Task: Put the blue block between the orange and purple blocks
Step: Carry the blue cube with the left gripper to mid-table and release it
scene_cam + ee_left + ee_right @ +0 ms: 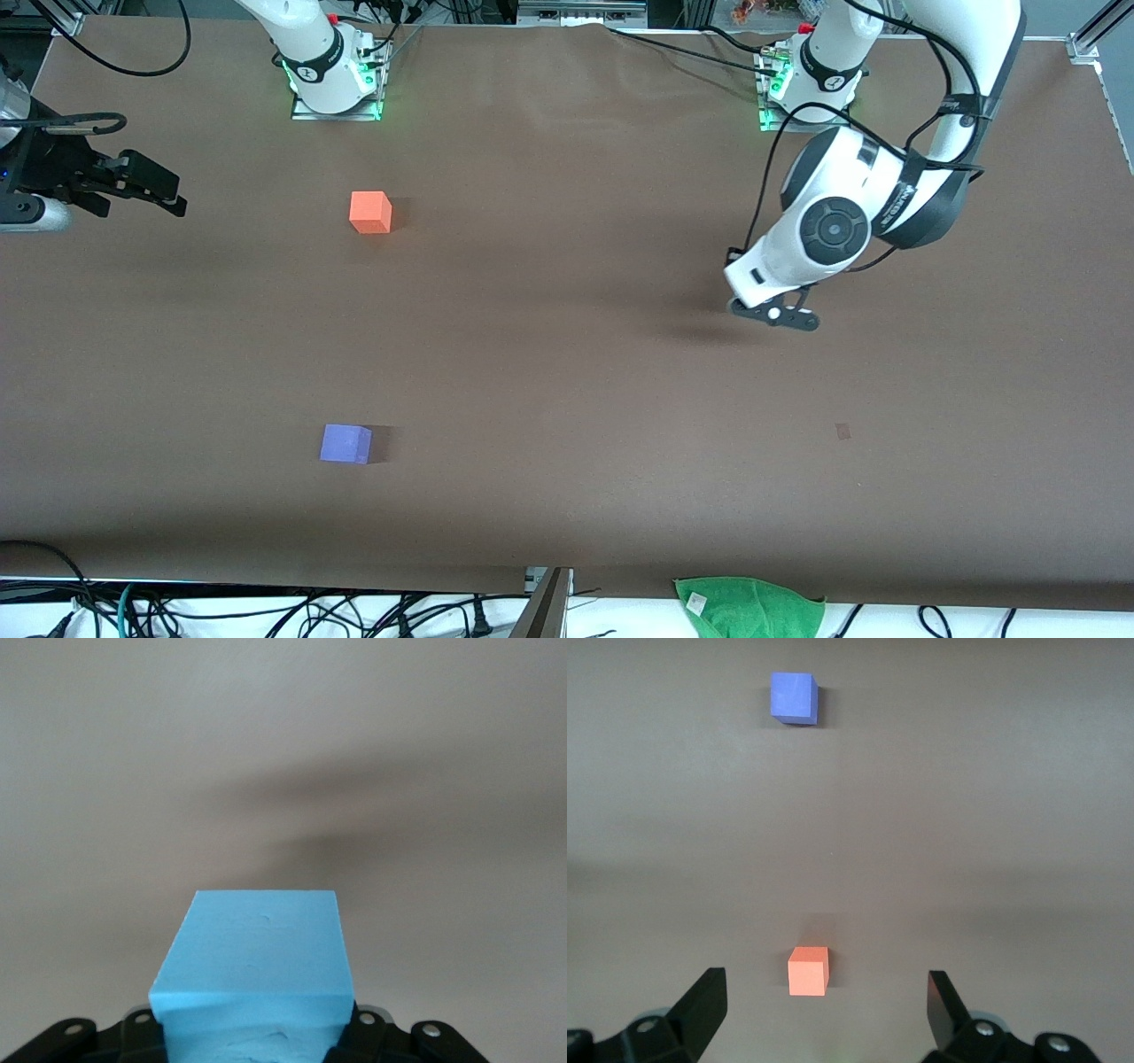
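Next, I release the blue block from my left gripper on the bare middle of the table (586, 321), toward the orange block.
The blue block (254, 970) is clamped in my left gripper (254, 1029); the fingers press both its sides. In the front view that gripper (772, 315) hangs well above the table toward the left arm's end, and the hand hides the block. The orange block (370, 213) sits on the table toward the right arm's end. The purple block (345, 443) sits nearer the front camera than the orange one. My right gripper (173, 197) is open and empty at the right arm's end of the table. Its wrist view shows its open fingers (704, 1001), the orange block (808, 971) and the purple block (794, 697).
A green cloth (749, 607) lies at the table's front edge. A small dark mark (842, 431) is on the brown table cover (567, 354). Cables run along the front edge and by the arm bases.
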